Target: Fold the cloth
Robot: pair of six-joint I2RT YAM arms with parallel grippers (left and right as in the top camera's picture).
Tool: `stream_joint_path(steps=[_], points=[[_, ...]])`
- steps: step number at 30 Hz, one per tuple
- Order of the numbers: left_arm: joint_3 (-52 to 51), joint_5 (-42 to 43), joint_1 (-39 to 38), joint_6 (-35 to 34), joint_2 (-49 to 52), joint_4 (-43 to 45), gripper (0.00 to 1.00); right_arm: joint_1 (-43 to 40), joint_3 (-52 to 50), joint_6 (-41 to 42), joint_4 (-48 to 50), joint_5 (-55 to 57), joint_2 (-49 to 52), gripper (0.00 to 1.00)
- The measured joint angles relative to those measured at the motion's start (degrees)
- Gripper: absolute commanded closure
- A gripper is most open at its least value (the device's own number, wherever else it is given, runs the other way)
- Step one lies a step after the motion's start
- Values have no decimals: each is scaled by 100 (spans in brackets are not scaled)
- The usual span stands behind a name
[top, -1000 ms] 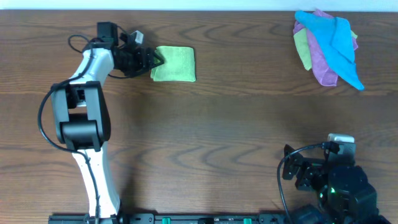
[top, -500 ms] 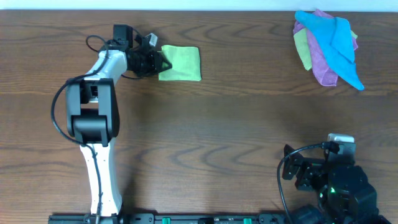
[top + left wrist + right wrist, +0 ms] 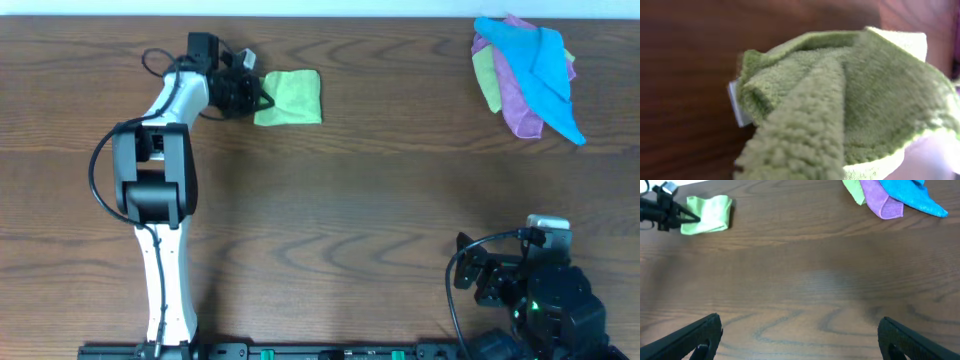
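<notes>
The lime-green cloth will go down from my left gripper on bare wood (image 3: 161,52) near the back edge, far from the pile. The cloth is now at the back of the table.
The lime-green cloth (image 3: 290,97) lies folded small at the back left of the table. My left gripper (image 3: 258,97) is shut on its left edge. In the left wrist view the cloth (image 3: 850,100) fills the middle and lower right, bunched and lifted in layers, with a small white tag (image 3: 737,105) at its left and bare wood beyond; my own fingers are hidden by it. The right wrist view shows the cloth (image 3: 707,214) far off at top left. My right gripper (image 3: 800,335) stands open over bare wood near the front right, holding nothing.
A pile of cloths sits at the back right: a bright blue one (image 3: 540,60) on top, a purple one (image 3: 515,105) and a light green one (image 3: 485,75) under it. The left arm (image 3: 150,190) stretches from the front edge to the back.
My left gripper has moved right onto the cloth's left edge and shut on it; the cloth slid a little to the right. The right arm has not moved.
</notes>
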Motion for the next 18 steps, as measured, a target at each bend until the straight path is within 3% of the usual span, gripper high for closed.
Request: stream_joint_path(steps=[5, 9, 18], points=[[1373, -809, 109, 442, 81, -811, 94, 0, 0, 0, 0, 2, 74, 1], [2063, -1215, 240, 719, 70, -968, 94, 0, 0, 0, 0, -2, 258, 1], [2170, -1537, 699, 1119, 70, -1102, 95, 2, 0, 0, 44, 2, 715, 1]])
